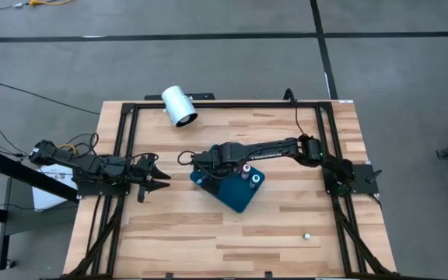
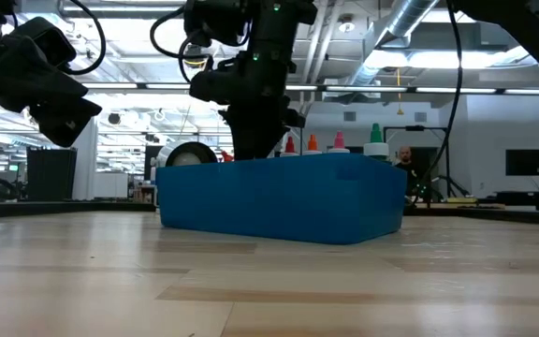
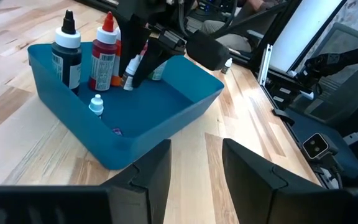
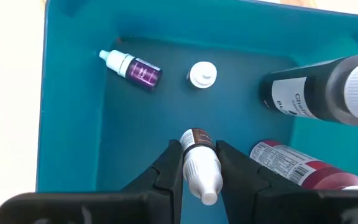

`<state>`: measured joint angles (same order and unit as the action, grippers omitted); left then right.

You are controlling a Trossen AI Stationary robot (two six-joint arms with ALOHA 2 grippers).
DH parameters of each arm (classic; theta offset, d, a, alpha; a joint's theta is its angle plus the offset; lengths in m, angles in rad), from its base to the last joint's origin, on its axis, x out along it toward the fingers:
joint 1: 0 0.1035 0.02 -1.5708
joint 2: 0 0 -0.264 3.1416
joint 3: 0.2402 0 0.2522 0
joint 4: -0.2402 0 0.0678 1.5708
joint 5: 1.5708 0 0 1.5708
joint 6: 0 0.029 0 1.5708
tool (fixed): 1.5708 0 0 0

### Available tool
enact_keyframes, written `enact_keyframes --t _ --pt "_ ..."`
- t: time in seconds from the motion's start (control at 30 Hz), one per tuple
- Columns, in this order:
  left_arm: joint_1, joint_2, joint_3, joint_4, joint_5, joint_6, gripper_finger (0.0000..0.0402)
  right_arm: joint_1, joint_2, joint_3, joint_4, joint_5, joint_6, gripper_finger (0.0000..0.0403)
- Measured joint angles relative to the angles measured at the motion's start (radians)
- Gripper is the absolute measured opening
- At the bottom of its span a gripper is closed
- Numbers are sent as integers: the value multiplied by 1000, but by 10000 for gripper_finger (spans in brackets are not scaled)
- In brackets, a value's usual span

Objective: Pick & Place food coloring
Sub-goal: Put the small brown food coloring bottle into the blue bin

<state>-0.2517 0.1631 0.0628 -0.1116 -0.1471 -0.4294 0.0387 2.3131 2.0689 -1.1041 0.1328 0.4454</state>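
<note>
The robot's right gripper will set the brown-labelled food coloring bottle down on the open tray's bottom near the tiny purple bottle (image 1: 215, 181) (image 4: 152, 135).
A teal tray (image 1: 243, 198) sits mid-table. Standing in it are a black-topped bottle (image 4: 316, 93), a red bottle (image 4: 297, 167) and a tiny white-capped bottle (image 4: 202, 74); a tiny purple bottle (image 4: 132, 67) lies on its side on the tray floor. My right gripper (image 4: 199, 148) reaches down into the tray, shut on a small brown-labelled food coloring bottle (image 4: 201, 165). My left gripper (image 3: 194, 168) waits open at the table's left, tilted downward, facing the tray with nothing between its fingers. My right gripper pinches the small bottle between its two fingers on the white cap (image 4: 199, 163) just behind the brown label. The fingers come steeply from above and lie along the bottle. Its white cap (image 4: 209, 194) points back toward the wrist and its labelled end (image 4: 197, 138) down into the tray; whether that end touches the floor I cannot tell.
A big white cylinder (image 1: 179, 106) lies at the table's far edge, left of centre. A tiny pale object (image 1: 307, 234) rests on the wood near the front right. In the low view several coloured tips (image 2: 338, 140) show above the tray's rim (image 2: 279, 164).
</note>
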Motion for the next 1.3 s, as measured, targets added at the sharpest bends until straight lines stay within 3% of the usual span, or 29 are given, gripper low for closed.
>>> enact_keyframes --t 1.3 --pt "0 0 0 1 -10 3 135 59 -1 -45 27 20 -88 72"
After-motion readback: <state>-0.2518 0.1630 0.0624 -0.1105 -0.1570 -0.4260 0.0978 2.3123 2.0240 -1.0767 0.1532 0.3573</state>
